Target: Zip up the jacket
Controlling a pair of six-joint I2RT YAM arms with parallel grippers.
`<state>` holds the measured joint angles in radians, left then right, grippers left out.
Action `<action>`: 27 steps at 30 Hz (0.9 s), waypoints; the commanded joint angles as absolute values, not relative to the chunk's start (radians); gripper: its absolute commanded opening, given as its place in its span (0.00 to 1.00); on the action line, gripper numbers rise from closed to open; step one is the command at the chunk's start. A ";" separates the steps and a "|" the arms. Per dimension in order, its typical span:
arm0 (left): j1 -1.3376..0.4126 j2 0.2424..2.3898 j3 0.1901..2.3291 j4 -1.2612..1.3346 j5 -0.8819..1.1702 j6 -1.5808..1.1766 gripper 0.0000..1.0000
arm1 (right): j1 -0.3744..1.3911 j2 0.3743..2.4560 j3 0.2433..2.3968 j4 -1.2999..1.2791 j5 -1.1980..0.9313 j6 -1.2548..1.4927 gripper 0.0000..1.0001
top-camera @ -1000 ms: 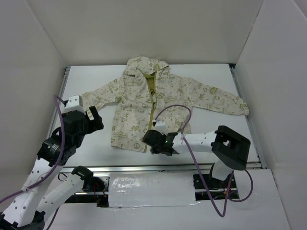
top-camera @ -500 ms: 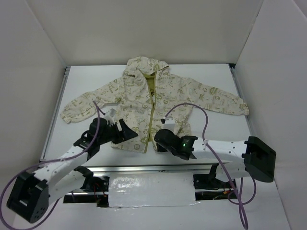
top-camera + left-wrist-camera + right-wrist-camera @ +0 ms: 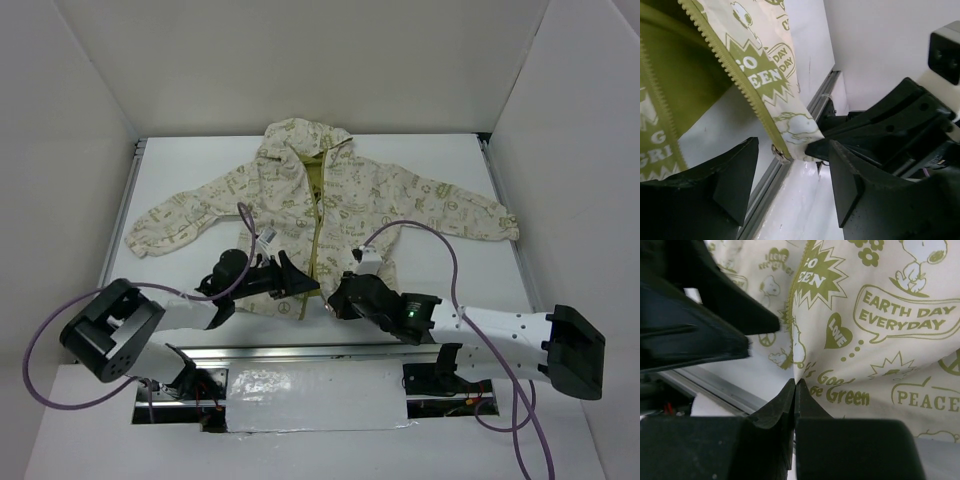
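The jacket's hem beside the zipper slider is pinched in my right gripper, so next my left gripper closes on the zipper strip's lower end [image 3: 777, 141] before my right gripper opens.
The cream jacket [image 3: 370, 190] with olive doodle prints lies flat on the white table [image 3: 460, 270], hood at the far side, its olive zipper strip [image 3: 318, 235] open down the front. My right gripper [image 3: 336, 300] is shut on the jacket's bottom hem just right of the zipper; in the right wrist view the gripper [image 3: 795, 384] pinches a fold of the fabric [image 3: 880, 315]. My left gripper [image 3: 300, 285] is open at the hem beside it. In the left wrist view that gripper [image 3: 792, 147] straddles the zipper slider [image 3: 778, 152] at the lower end of the teeth [image 3: 740, 85], not touching it.
A metal rail [image 3: 300, 352] runs along the table's near edge, close under both grippers. White walls enclose the table on three sides. Purple cables [image 3: 410, 228] loop over both arms. The jacket's sleeves [image 3: 165, 218] spread toward both side edges.
My left arm has swung from the table's left side to the jacket's bottom hem, its open gripper now around the slider. My right gripper has stayed shut on the hem, shifting slightly right.
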<state>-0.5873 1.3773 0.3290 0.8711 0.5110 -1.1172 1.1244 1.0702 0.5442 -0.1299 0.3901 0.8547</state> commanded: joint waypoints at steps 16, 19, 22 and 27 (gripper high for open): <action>-0.617 1.723 0.361 1.586 0.594 -1.324 0.31 | 1.111 0.962 0.514 -0.058 0.351 0.879 0.00; -0.617 1.712 0.342 1.577 0.588 -1.303 0.29 | 1.111 0.950 0.503 -0.064 0.362 0.881 0.00; -0.617 1.672 0.334 1.513 0.577 -1.263 0.23 | 1.108 0.940 0.494 -0.058 0.362 0.885 0.00; -0.620 1.643 0.334 1.462 0.568 -1.230 0.57 | 1.104 0.933 0.491 -0.057 0.354 0.891 0.00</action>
